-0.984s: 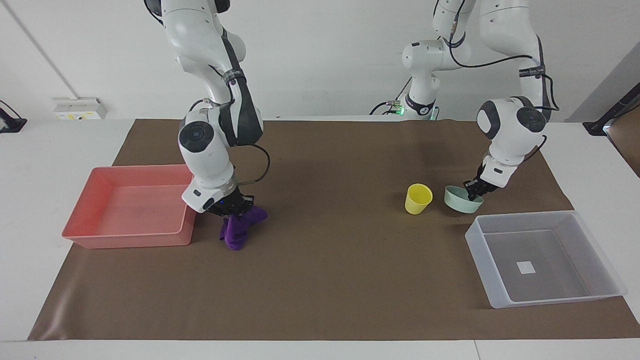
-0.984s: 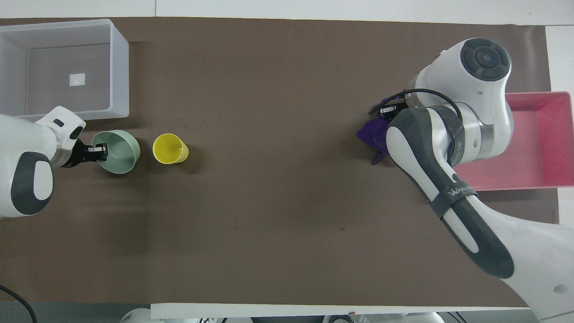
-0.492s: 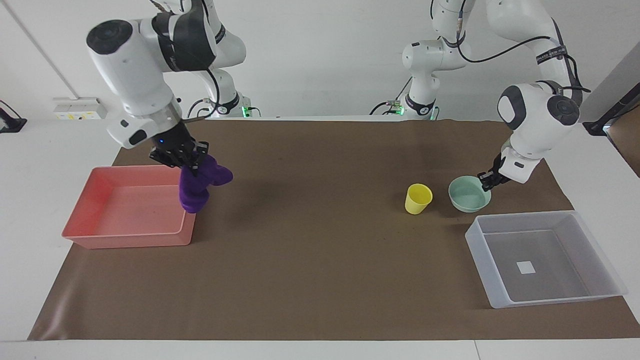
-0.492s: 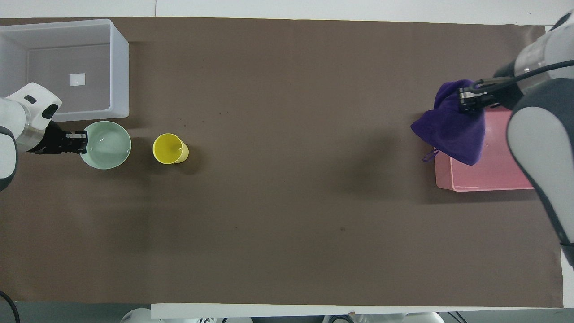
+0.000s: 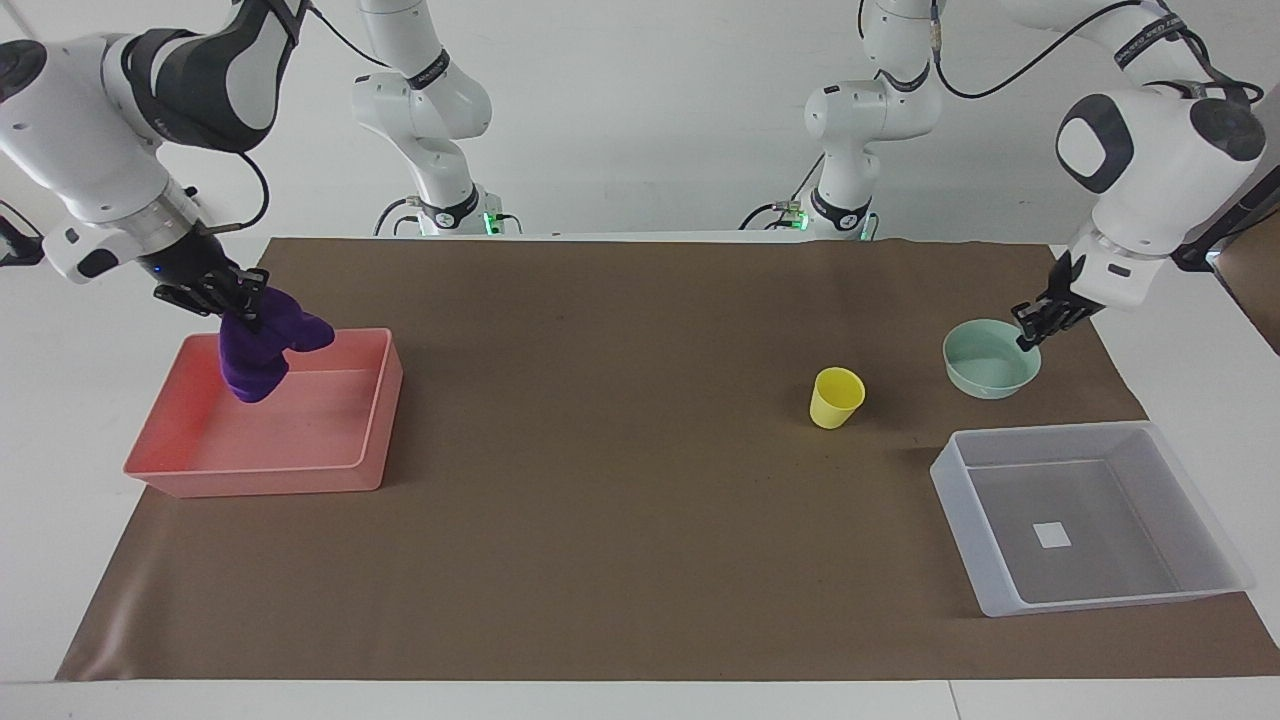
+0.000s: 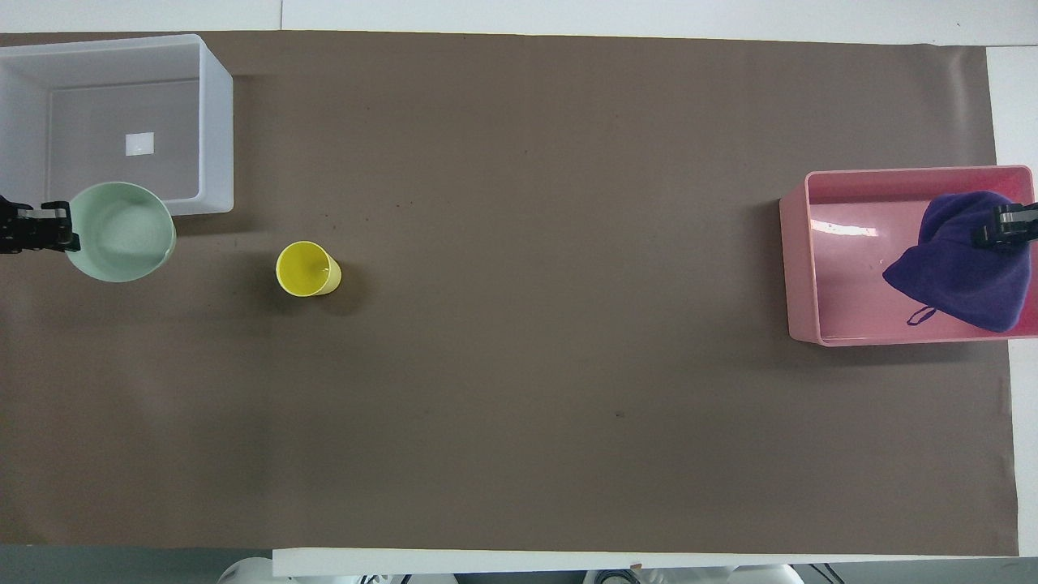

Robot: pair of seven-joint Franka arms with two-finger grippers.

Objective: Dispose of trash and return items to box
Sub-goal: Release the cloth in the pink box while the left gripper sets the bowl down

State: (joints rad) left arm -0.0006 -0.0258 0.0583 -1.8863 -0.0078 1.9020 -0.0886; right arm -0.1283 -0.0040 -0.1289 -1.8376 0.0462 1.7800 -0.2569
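The small white square is on the translucent box's bottom (image 6: 143,127). I will set the mint-green bowl down over that square with my left gripper. The bowl is now in the air at the box's edge.
My left gripper (image 5: 1030,325) is shut on the rim of the mint-green bowl (image 5: 988,362) and holds it in the air over the mat, at the edge of the translucent box (image 5: 1090,600) that faces the robots. In the overhead view the bowl (image 6: 120,234) overlaps that wall of the box (image 6: 216,122), with the left gripper (image 6: 55,225) at its rim. The yellow cup (image 5: 836,396) stands upright on the mat beside the bowl, toward the middle. My right gripper (image 5: 235,300) is shut on a purple cloth (image 5: 258,352) that hangs over the pink tray (image 5: 260,480).
The box holds only a small white square (image 5: 1051,535) on its floor. The pink tray (image 6: 799,268) sits at the right arm's end of the brown mat (image 5: 620,500). In the overhead view the purple cloth (image 6: 961,272) covers part of the tray's floor.
The right gripper carried the purple cloth up from the mat and over the pink tray. The left gripper lifted the mint bowl and moved it toward the box.
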